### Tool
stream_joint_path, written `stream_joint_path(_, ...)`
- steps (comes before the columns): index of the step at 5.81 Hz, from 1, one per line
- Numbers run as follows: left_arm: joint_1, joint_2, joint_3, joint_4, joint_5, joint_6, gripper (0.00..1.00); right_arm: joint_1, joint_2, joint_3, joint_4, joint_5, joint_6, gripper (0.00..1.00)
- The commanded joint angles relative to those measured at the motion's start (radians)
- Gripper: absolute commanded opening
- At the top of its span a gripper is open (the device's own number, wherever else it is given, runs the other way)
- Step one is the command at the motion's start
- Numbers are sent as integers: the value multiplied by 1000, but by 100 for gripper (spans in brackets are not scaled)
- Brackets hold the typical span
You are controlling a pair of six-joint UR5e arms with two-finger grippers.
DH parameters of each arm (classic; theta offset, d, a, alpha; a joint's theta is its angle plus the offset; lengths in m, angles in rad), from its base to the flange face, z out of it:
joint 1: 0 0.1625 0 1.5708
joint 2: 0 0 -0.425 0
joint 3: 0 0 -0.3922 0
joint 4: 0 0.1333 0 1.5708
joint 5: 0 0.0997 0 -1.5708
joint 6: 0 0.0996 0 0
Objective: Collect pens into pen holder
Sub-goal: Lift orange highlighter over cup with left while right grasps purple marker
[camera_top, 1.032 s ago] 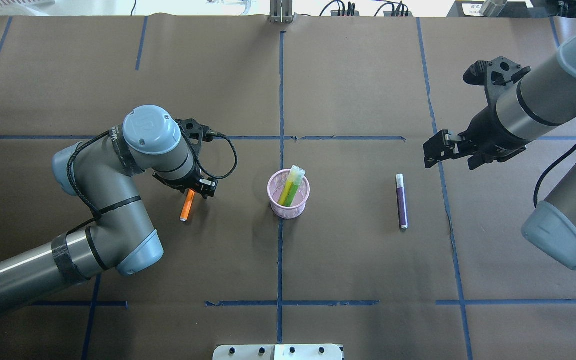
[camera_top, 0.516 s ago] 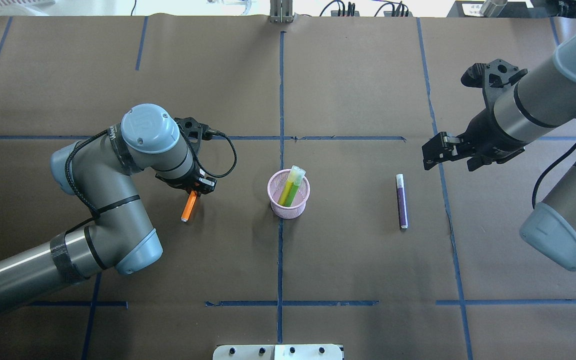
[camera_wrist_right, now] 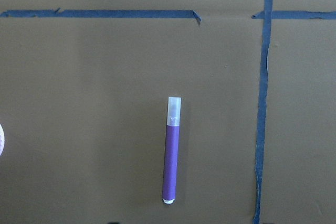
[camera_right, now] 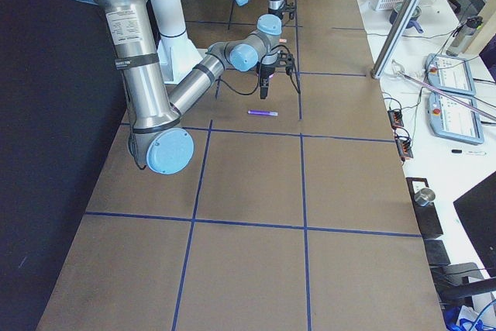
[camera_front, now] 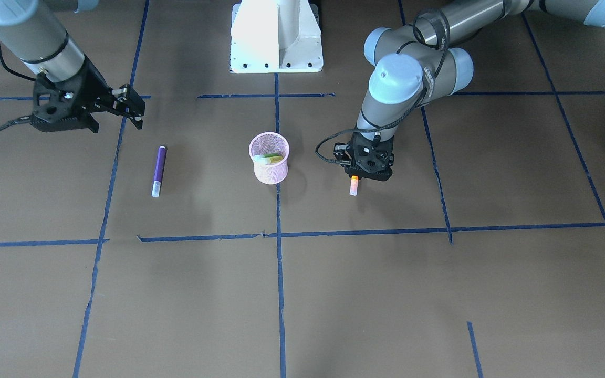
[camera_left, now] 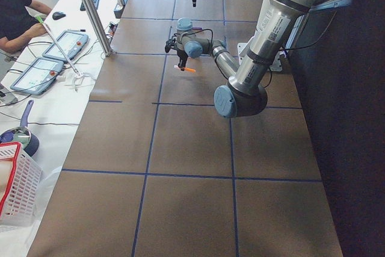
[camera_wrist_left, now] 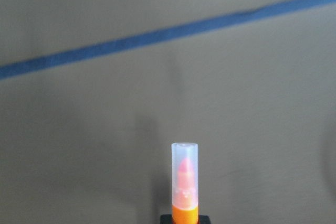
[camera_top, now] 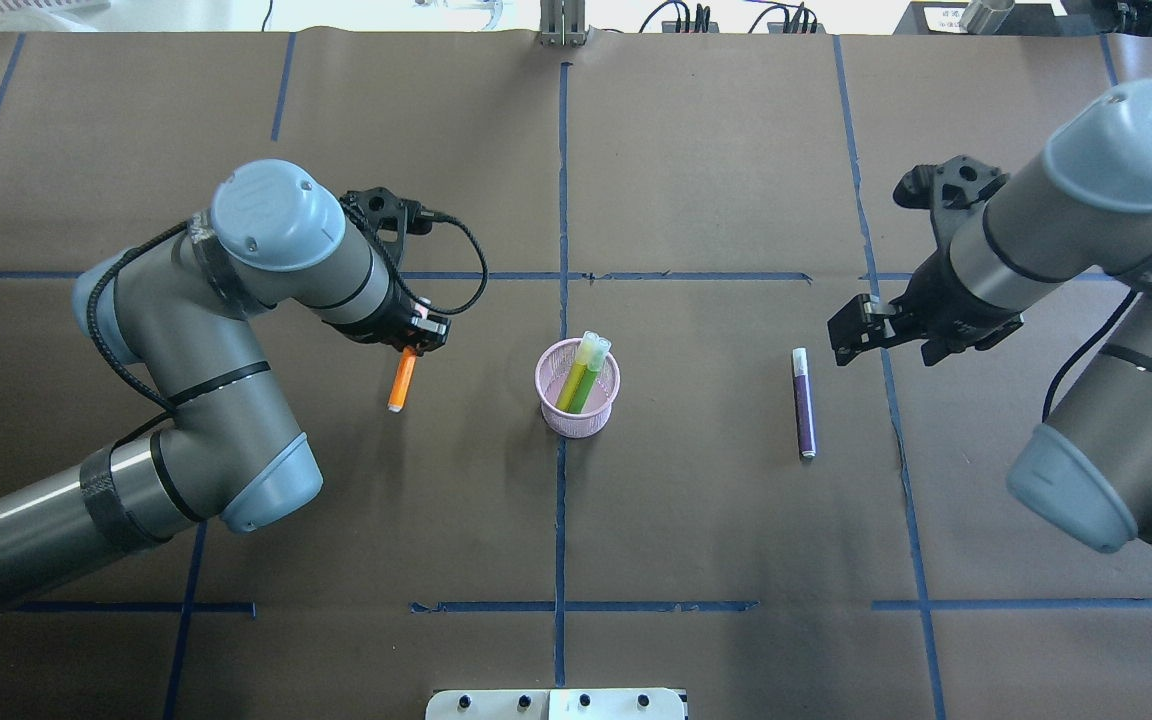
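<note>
Next, the left gripper releases the orange pen inside the pink mesh pen holder [camera_front: 275,160], next to the yellow pen. The orange pen is now held off the table.
My left gripper [camera_top: 423,335] is shut on the orange pen [camera_top: 401,381] and holds it off the table, left of the pink mesh pen holder [camera_top: 576,423]. The pen's pale cap shows in the left wrist view [camera_wrist_left: 185,167] and in the front view [camera_front: 354,185]. A yellow pen [camera_top: 575,376] and a green pen [camera_top: 591,379] stand in the holder [camera_front: 271,171]. The purple pen [camera_top: 804,404] lies flat on the table right of the holder and shows in the right wrist view [camera_wrist_right: 171,156]. My right gripper [camera_top: 848,338] is open and empty, just right of the purple pen's cap end.
Brown paper with blue tape lines [camera_top: 562,200] covers the table. The robot's white base [camera_front: 276,37] stands at the near edge. Beyond the table's far edge are tablets [camera_left: 36,73], a person [camera_left: 15,19] and a white basket [camera_left: 15,188].
My left gripper has risen and moved right and away with the orange pen, now off the table. My right gripper has moved left and nearer, toward the purple pen's cap end.
</note>
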Motion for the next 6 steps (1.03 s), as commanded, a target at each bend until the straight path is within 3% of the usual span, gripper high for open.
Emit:
stream_joint_path(1, -8, -19, -70, -66, 45, -115, 0, -49, 3, -31, 5, -24, -8, 95)
stream_joint_path(3, 33, -22, -152, -147, 247, -264, 0, -72, 21, -60, 8, -55, -7, 98)
stream_joint_path(5, 262, -11, -137, -349, 741, -300, 0, -80, 54, -100, 8, -66, -7, 98)
stream_joint_path(6, 268, -4, -132, -437, 770, -298, 1, -83, 61, -122, 10, -66, -7, 98)
